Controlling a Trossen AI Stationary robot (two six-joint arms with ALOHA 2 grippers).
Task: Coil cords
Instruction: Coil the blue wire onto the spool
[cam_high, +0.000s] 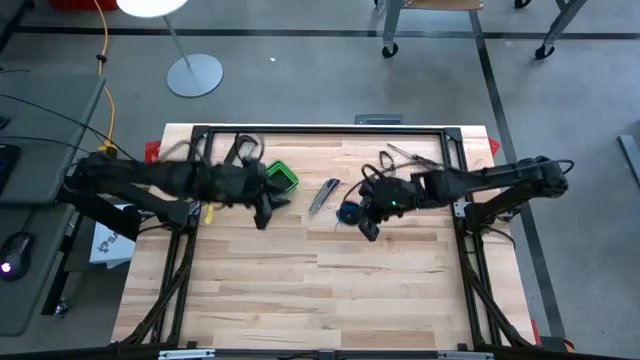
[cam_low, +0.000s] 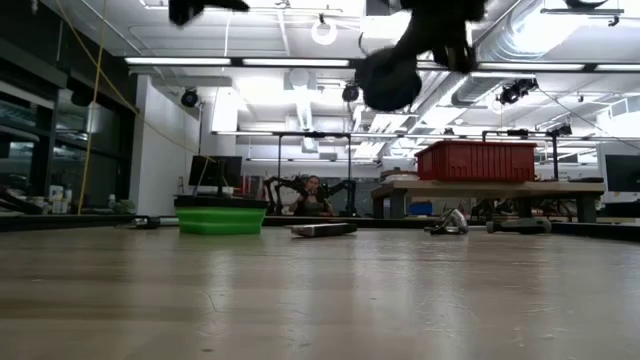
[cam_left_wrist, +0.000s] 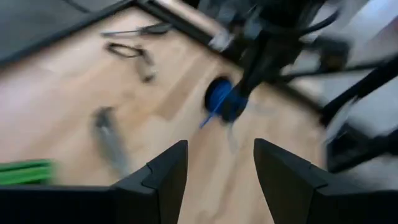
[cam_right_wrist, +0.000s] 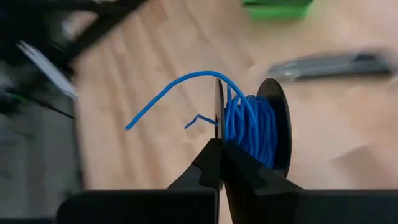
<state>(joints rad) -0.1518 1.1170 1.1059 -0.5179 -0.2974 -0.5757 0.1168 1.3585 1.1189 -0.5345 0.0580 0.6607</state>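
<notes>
My right gripper has the spool. Next, I set it down with that gripper on the bare wood (cam_high: 326, 248), just on the near side of the grey utility knife.
A small dark spool (cam_right_wrist: 273, 130) wound with thin blue wire (cam_right_wrist: 249, 127) is held above the table by my right gripper (cam_right_wrist: 222, 146), right of the table's middle. It also shows in the high view (cam_high: 350, 212) and the low view (cam_low: 390, 80). A free end of the wire (cam_right_wrist: 168, 93) curves out from the spool into the air. My left gripper (cam_left_wrist: 221, 149) is open and empty. It hangs above the table just near of the green box (cam_high: 283, 177) and points toward the spool (cam_left_wrist: 217, 99). My right gripper pinches one flange of the spool (cam_right_wrist: 219, 118) at its rim between its two fingers. One finger is outside the flange, and the other is on the wound wire's side. The spool is lifted clear of the table, with the free wire end slack.
A grey utility knife (cam_high: 323, 195) lies between the green box and the spool. A screwdriver and a small dark-rimmed thing (cam_high: 400, 157) lie at the far right, and a dark C-shaped tool (cam_high: 240, 150) at the far left. A black frame (cam_high: 320, 131) borders the table. The near half is bare wood.
</notes>
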